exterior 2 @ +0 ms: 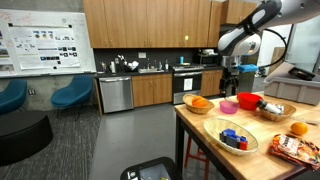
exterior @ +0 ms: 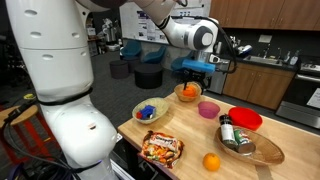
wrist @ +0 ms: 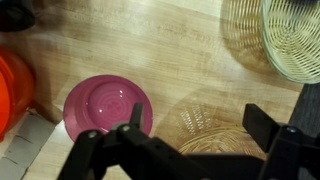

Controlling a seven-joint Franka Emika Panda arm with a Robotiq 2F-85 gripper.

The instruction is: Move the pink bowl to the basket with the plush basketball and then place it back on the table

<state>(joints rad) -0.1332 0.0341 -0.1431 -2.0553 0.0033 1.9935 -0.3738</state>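
Observation:
The robot's gripper needs to move to the pink bowl and close on the pink bowl's rim (exterior: 199,105) (wrist: 149,116), on the side that faces away from the red bowl.
The pink bowl (exterior: 208,109) sits upright and empty on the table (exterior: 190,130), between the basket (exterior: 187,92) holding the plush basketball (exterior: 188,91) and a red bowl. It also shows in the exterior view (exterior 2: 229,105) and the wrist view (wrist: 105,105). My gripper (exterior: 203,66) hangs open and empty above the table, over the basket and pink bowl area, touching nothing. In the wrist view my open fingers (wrist: 200,125) straddle a woven basket rim (wrist: 215,150), with the pink bowl just left of the left finger. The ball is hidden there.
A red bowl (exterior: 245,119) stands beside the pink bowl. An oval wicker basket (exterior: 250,146), an orange fruit (exterior: 211,161), a snack bag (exterior: 160,148) and a basket with blue items (exterior: 150,110) lie nearer the table's front. Another basket (wrist: 295,35) shows in the wrist view.

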